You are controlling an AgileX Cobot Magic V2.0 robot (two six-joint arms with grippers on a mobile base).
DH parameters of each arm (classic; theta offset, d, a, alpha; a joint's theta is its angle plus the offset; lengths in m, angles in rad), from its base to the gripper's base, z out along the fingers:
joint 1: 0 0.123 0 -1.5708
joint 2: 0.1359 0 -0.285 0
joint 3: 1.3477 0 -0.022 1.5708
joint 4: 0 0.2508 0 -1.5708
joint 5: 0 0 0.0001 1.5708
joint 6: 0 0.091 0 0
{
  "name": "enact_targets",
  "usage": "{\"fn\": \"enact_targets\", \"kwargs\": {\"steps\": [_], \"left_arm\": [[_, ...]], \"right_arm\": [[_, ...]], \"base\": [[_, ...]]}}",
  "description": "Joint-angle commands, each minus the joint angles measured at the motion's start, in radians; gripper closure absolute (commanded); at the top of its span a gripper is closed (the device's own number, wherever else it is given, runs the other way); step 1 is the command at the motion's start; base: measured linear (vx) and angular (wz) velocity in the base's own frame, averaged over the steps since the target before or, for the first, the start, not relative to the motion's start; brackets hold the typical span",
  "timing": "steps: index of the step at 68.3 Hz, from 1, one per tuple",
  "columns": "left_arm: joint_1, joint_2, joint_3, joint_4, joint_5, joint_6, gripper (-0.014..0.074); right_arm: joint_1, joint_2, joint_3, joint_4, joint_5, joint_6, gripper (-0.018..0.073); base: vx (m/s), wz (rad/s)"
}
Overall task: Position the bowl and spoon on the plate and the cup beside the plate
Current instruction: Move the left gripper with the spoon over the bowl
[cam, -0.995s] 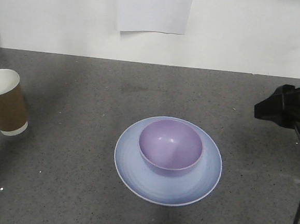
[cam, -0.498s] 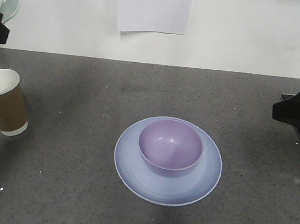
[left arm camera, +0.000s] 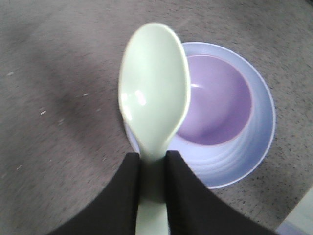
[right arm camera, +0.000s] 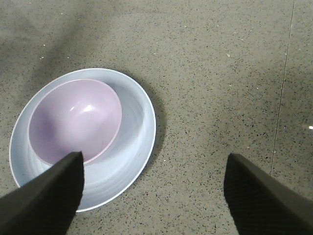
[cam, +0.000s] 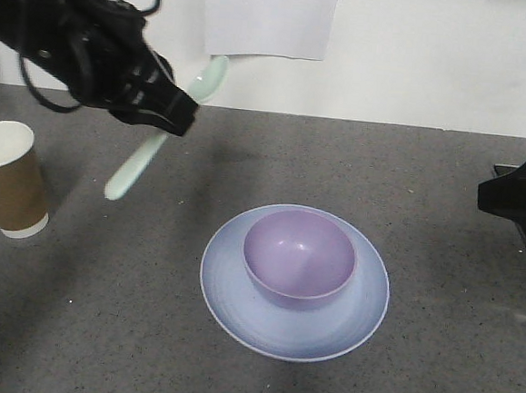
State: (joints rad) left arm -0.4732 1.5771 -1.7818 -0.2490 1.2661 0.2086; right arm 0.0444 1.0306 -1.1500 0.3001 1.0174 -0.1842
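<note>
The mint-green spoon will go down inside the lavender bowl (cam: pixel 281 260) (left arm camera: pixel 211 106) from my left gripper, with its handle resting across the bowl's rim.
The lavender bowl (cam: pixel 299 256) sits in the pale blue plate (cam: pixel 237 290) at the middle of the table. My left gripper (cam: pixel 172 114) is shut on the mint-green spoon (cam: pixel 138 164), held in the air up and left of the plate, handle end pointing down-left. In the left wrist view the spoon (left arm camera: pixel 155 93) sticks out between the black fingers (left arm camera: pixel 128 191), its head over the bowl (left arm camera: pixel 220 103) and plate (left arm camera: pixel 254 147). The brown paper cup (cam: pixel 9 181) stands upright at the far left. My right gripper (right arm camera: pixel 154 171) is open over bare table right of the plate (right arm camera: pixel 132 142) and bowl (right arm camera: pixel 73 120).
A white sheet of paper (cam: pixel 270 17) hangs on the back wall. The right arm (cam: pixel 522 203) sits at the table's right edge. A seam line (right arm camera: pixel 282 88) runs through the tabletop at the right of the right wrist view.
My left arm has swung in from the far left edge toward the middle, carrying the spoon. The right arm drew back to the right a second ago and has since held still.
</note>
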Motion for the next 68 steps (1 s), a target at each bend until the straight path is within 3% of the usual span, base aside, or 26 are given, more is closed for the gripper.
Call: {"fn": "enact_targets", "kwargs": {"steps": [1,13,25,68], "left_arm": [[-0.064,0.029,-0.059,-0.017,-0.015,0.021,0.0604],[-0.159,0.131,-0.085,0.036,-0.015,0.026,0.0604],[-0.213,0.209,-0.085,0.079,-0.015,0.044,0.0604],[-0.219,0.325,-0.085,0.103,-0.045,0.065,0.0603]], "right_arm": [[-0.008,-0.010,-0.024,0.014,-0.045,-0.008,-0.0017],[-0.008,-0.010,-0.024,0.014,-0.039,-0.009,-0.0017],[-0.008,-0.010,-0.024,0.014,-0.035,-0.009,-0.0017],[-0.008,-0.010,-0.024,0.017,-0.031,-0.009,-0.0017]], "base": [[0.00,0.00],[0.00,0.00],[0.00,0.00],[0.00,0.00]]}}
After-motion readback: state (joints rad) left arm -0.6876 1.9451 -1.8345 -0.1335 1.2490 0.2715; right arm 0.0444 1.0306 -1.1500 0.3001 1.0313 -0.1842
